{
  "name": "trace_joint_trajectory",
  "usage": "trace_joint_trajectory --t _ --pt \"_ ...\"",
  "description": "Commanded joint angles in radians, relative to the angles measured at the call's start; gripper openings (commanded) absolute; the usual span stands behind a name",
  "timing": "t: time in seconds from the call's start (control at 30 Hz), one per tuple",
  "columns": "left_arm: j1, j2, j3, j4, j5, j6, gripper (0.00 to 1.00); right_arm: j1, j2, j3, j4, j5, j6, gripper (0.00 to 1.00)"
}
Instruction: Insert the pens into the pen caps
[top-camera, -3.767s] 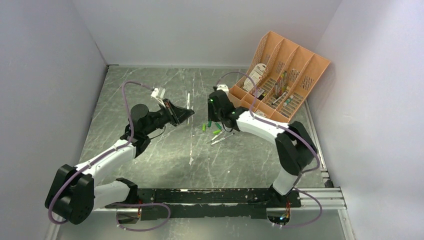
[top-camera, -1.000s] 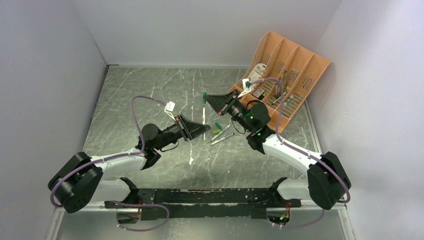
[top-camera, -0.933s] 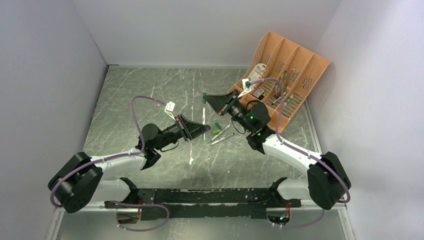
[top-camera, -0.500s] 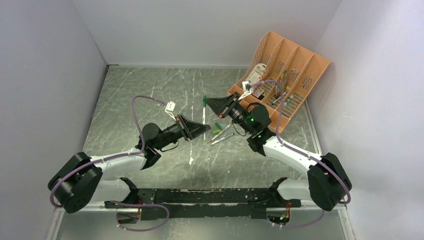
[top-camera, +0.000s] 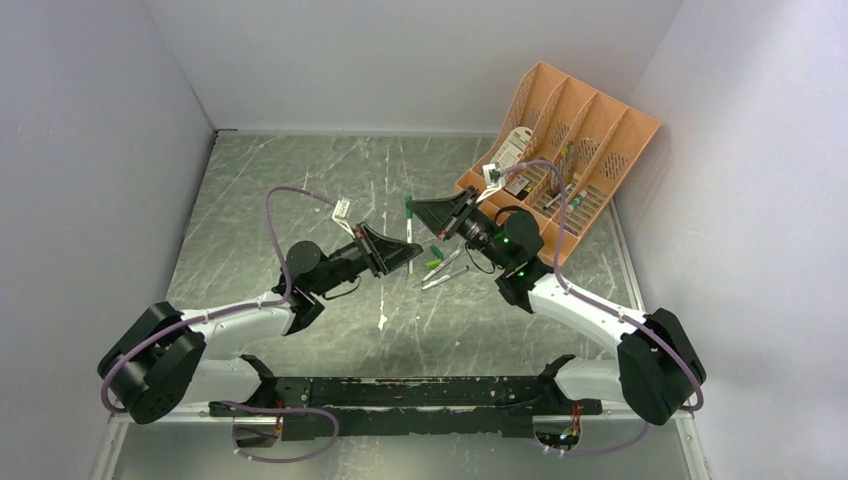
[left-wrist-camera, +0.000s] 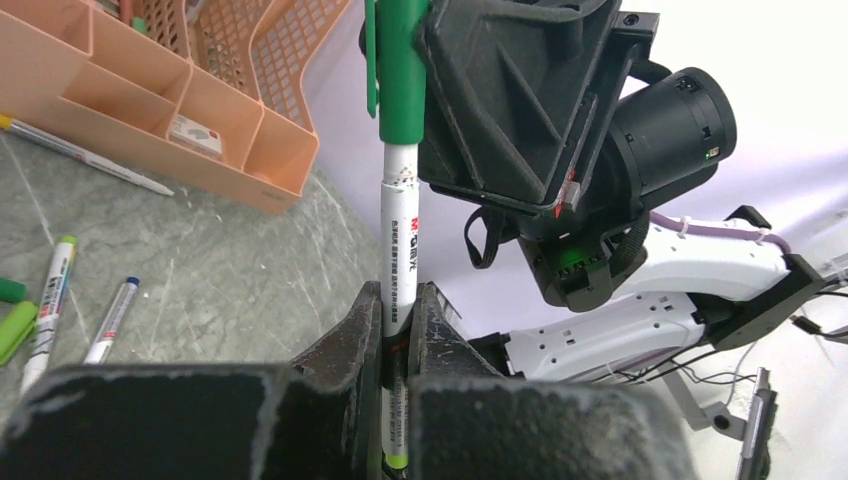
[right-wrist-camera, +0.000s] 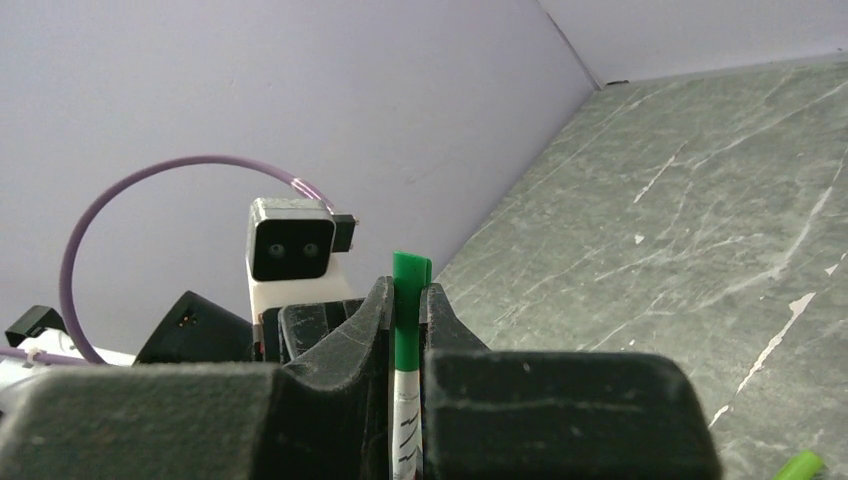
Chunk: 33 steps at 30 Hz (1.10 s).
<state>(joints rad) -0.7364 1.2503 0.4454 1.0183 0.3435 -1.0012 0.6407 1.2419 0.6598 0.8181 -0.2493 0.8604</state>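
Note:
The capped white pen will go from my left gripper down on the table (top-camera: 367, 247) beside the long pale streak.
My left gripper (top-camera: 404, 254) is shut on a white pen (top-camera: 409, 240) and holds it above the table. My right gripper (top-camera: 416, 208) is shut on a green pen cap (top-camera: 409, 204). In the left wrist view the pen's barrel (left-wrist-camera: 398, 240) rises from my left gripper (left-wrist-camera: 398, 305) straight into the cap (left-wrist-camera: 400, 70); its tip is hidden inside. In the right wrist view the cap (right-wrist-camera: 406, 290) sits between the jaws of my right gripper (right-wrist-camera: 406, 300), with the pen's barrel (right-wrist-camera: 404, 425) below it. Three more pens (top-camera: 446, 263) and three green caps (top-camera: 434, 262) lie on the table.
An orange organizer (top-camera: 585, 120) with mixed stationery stands at the back right, and its wall shows in the left wrist view (left-wrist-camera: 215, 95). Loose pens (left-wrist-camera: 48, 305) and a green cap (left-wrist-camera: 14, 330) lie in front of it. Grey walls enclose the table.
My right gripper has brought the green cap down onto the top of the pen in my left gripper. The cap and the pen were apart a second ago and are now joined.

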Motion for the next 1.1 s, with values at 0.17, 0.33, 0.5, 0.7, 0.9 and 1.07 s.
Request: trace_joint_trajectory --t 0.17,0.33,0.5,0.7,0.9,1.07 --pt "0.007 -0.064 0.093 -0.128 0.009 0.239 0.07 -0.001 -0.042 -0.025 -0.070 -0.099 -0.084 0.00" --pt "0.011 -0.100 0.136 -0.261 -0.015 0.485 0.07 0.000 -0.125 -0.008 -0.150 -0.104 -0.169 0.15" --pt "0.011 -0.124 0.149 -0.294 0.003 0.592 0.07 0.000 -0.208 0.034 -0.291 -0.050 -0.250 0.47" --pt "0.010 -0.156 0.150 -0.304 0.034 0.686 0.07 -0.001 -0.287 0.073 -0.438 0.024 -0.326 0.61" --pt "0.010 -0.148 0.182 -0.395 0.064 0.768 0.07 -0.001 -0.284 0.132 -0.487 0.050 -0.340 0.61" --pt "0.006 -0.138 0.193 -0.416 0.054 0.783 0.07 0.002 -0.224 0.182 -0.487 0.026 -0.342 0.61"
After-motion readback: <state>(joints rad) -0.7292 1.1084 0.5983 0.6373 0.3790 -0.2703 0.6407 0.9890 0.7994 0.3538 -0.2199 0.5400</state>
